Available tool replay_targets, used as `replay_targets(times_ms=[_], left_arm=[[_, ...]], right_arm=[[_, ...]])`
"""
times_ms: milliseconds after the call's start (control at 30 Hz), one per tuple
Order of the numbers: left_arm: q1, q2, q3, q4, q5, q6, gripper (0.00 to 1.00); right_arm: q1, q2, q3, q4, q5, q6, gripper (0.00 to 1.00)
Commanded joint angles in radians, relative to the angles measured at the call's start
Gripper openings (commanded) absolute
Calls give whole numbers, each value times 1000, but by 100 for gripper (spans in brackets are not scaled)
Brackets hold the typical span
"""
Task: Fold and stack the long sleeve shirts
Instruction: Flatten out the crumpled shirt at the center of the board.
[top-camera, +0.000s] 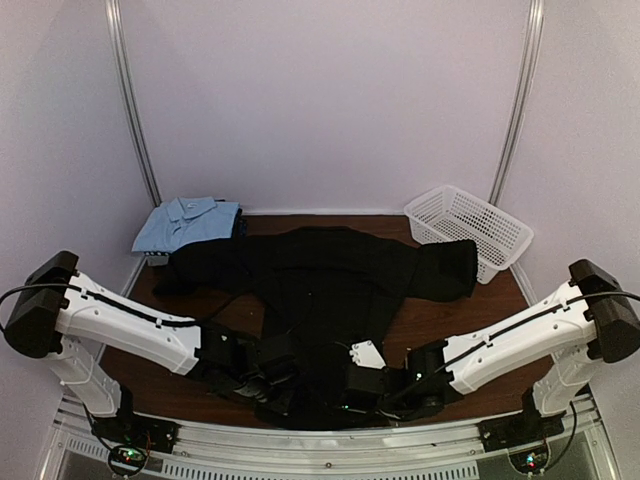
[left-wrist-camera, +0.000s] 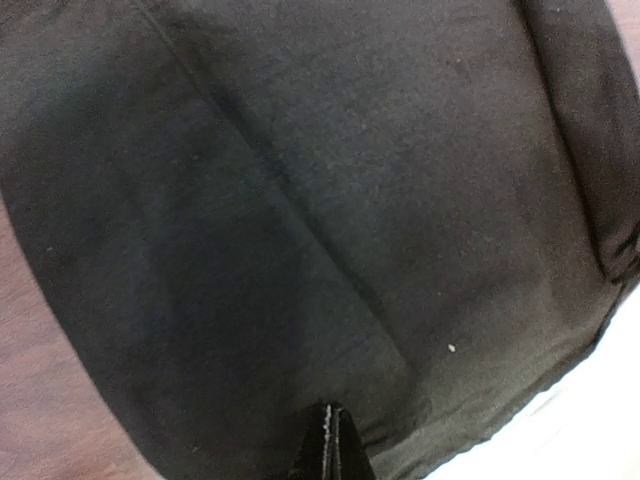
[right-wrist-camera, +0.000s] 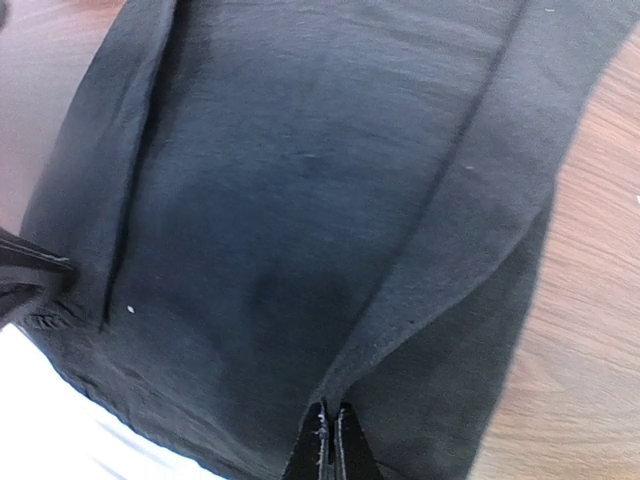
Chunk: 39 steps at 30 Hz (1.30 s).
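Observation:
My left gripper will pull the black shirt's hem corner (left-wrist-camera: 165, 455) to the left, as lengthwise folds narrow its body at the hem, and both grippers need to spread it flat before folding.
A large black long sleeve shirt (top-camera: 320, 285) lies spread across the middle of the brown table, its sleeves reaching left and right. Both grippers are low over its near hem. My left gripper (top-camera: 275, 388) is shut, its tips (left-wrist-camera: 335, 425) pinching the black cloth (left-wrist-camera: 300, 200) close to the hem. My right gripper (top-camera: 352, 388) is also shut (right-wrist-camera: 330, 415), with a raised fold of the black shirt (right-wrist-camera: 300, 200) running in between its fingers. A folded light blue collared shirt (top-camera: 190, 222) rests at the back left.
A white mesh basket (top-camera: 468, 232) stands at the back right, beside the shirt's right sleeve (top-camera: 448, 268). Bare wood (top-camera: 480, 320) shows to the right of the shirt. White walls close in the back and sides.

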<state>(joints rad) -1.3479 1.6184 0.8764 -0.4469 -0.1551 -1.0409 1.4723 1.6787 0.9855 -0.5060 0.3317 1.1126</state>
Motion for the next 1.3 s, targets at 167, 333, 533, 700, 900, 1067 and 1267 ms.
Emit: replay_targets(times_ms=[167,333,533,700,900,1067,1267], left_arm=[[1,-14,33,-18,21,22,1],[1,9,77,-22,32,45,22],[1,69,128,-58,42,74,35],[0,127,176,-127,31,93,40],[-4,136,183,-170,20,87,38],[-5,98,165,-219,-14,56,11],[-3,-6,98,-300,-56,-29,0]], right_arm=[[-15,-141,-150,-88,41,105,0],[-15,-238,-271,-108,26,203,0],[-17,-345,-360,-120,24,258,0],[-17,-370,-379,-138,24,277,0],[-17,-378,-393,-135,21,279,0],[-19,-387,-398,-148,20,279,0],[-29,-410,-420,-160,7,281,0]])
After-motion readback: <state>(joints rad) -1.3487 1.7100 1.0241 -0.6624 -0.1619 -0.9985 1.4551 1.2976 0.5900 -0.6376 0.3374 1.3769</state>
